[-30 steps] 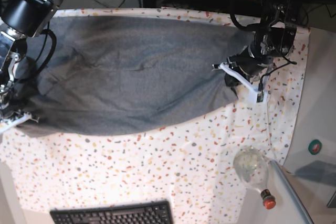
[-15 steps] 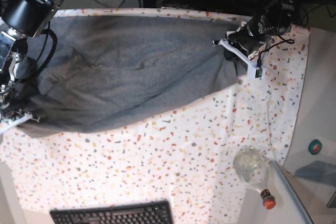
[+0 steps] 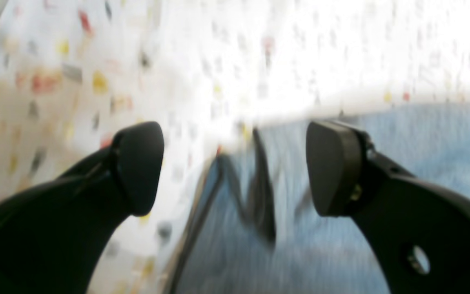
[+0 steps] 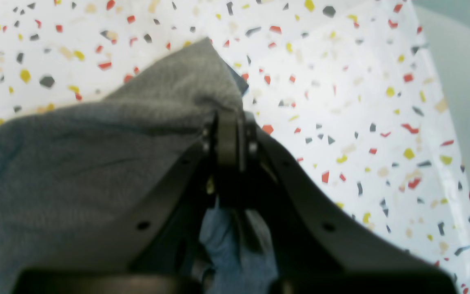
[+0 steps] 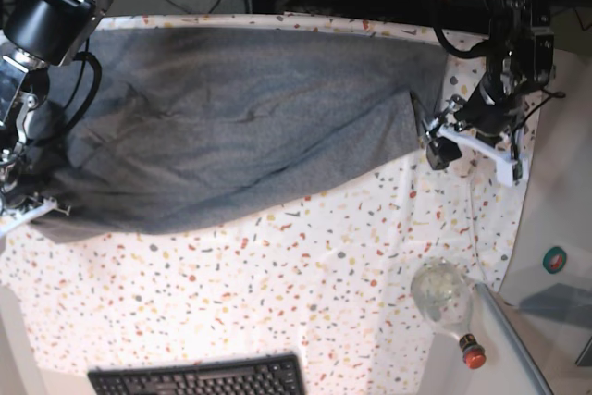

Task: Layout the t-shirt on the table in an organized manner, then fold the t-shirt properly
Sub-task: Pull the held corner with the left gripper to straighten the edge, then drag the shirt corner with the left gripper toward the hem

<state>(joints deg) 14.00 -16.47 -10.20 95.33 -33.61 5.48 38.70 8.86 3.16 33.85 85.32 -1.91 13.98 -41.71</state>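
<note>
My left gripper is going to close on the far corner (image 5: pixel 409 149) (image 3: pixel 266 133) of the dark-grey t-shirt, which is the corner closest to the clear bottle.
The dark-grey t-shirt (image 5: pixel 240 127) lies spread across the far half of the speckled table (image 5: pixel 305 293), with some creases near its middle. My left gripper (image 5: pixel 433 141) hovers just past the shirt's right edge, open with nothing between its fingers (image 3: pixel 137 163). In the left wrist view the gripper (image 3: pixel 235 167) shows wide apart over the blurred t-shirt (image 3: pixel 341 253) edge. At the left side my right gripper (image 5: pixel 17 203) is shut on a corner of the shirt. The right wrist view shows that gripper (image 4: pixel 229 134) pinching the grey t-shirt (image 4: pixel 96 163) fabric above the table (image 4: pixel 361 102).
A clear bottle (image 5: pixel 444 298) with a red cap lies near the table's right front corner. A black keyboard (image 5: pixel 199 378) sits at the front edge. A plain grey side surface (image 5: pixel 566 219) borders the right. Cables and dark equipment crowd the back.
My left gripper has opened and let go of the t-shirt's right edge, then drawn off to the right. That edge now lies on the table. The right arm has not moved.
</note>
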